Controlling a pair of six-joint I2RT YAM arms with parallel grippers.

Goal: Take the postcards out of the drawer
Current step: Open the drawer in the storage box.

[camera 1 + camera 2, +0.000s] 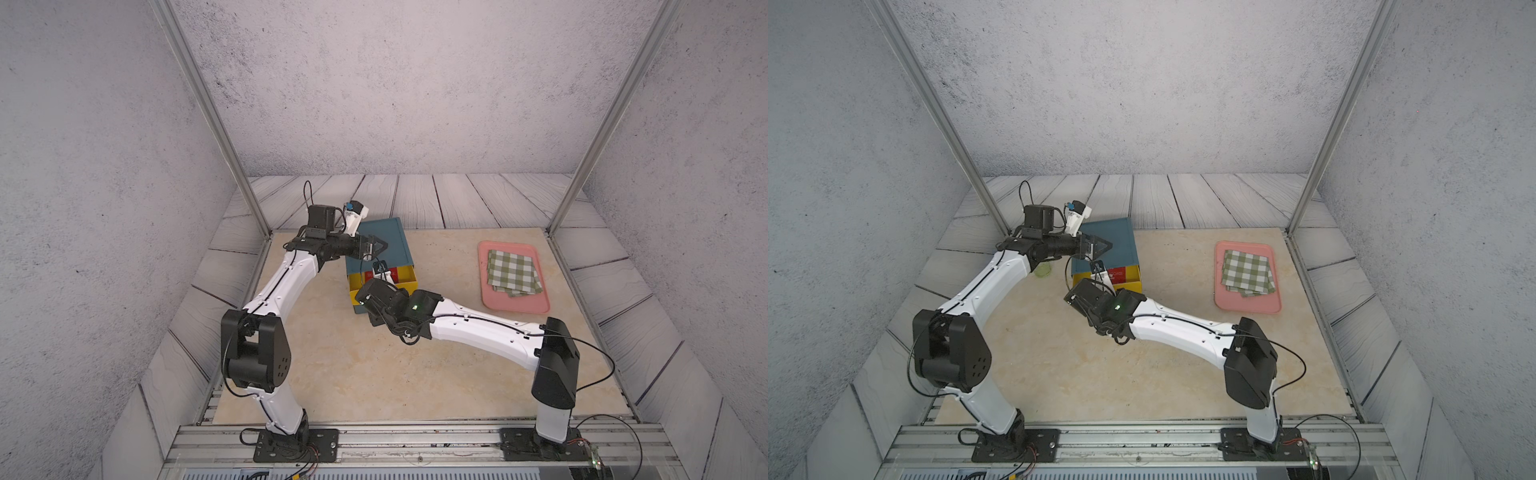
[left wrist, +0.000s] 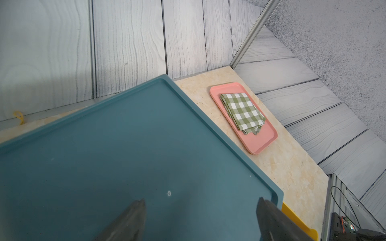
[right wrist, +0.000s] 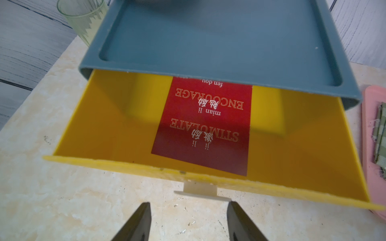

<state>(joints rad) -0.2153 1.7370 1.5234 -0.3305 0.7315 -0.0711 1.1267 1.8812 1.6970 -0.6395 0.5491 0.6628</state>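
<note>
The far end of the postcards is still under the teal case, so next I take the white handle (image 3: 202, 192) with my right gripper and pull the yellow drawer further out first.
The yellow drawer (image 3: 104, 129) stands pulled out of its teal case (image 3: 219, 37) toward me. Red postcards (image 3: 206, 125) with white characters and lettering lie flat on its floor, their far end hidden under the case; I cannot tell how many are stacked. In both top views they show as a red patch (image 1: 392, 274) (image 1: 1119, 273). My right gripper (image 3: 188, 205) is open and empty, low over the table just in front of the drawer's small white handle (image 3: 200, 188). My left gripper (image 2: 202, 200) hangs open and empty over the case's top (image 2: 125, 146).
A pink tray (image 1: 519, 305) at the right holds a folded green-and-white checked cloth (image 1: 513, 272). A pale green glass (image 3: 83, 16) stands beside the case's left side. Metal frame posts (image 1: 582, 183) and grey walls close in the beige table (image 1: 374, 374).
</note>
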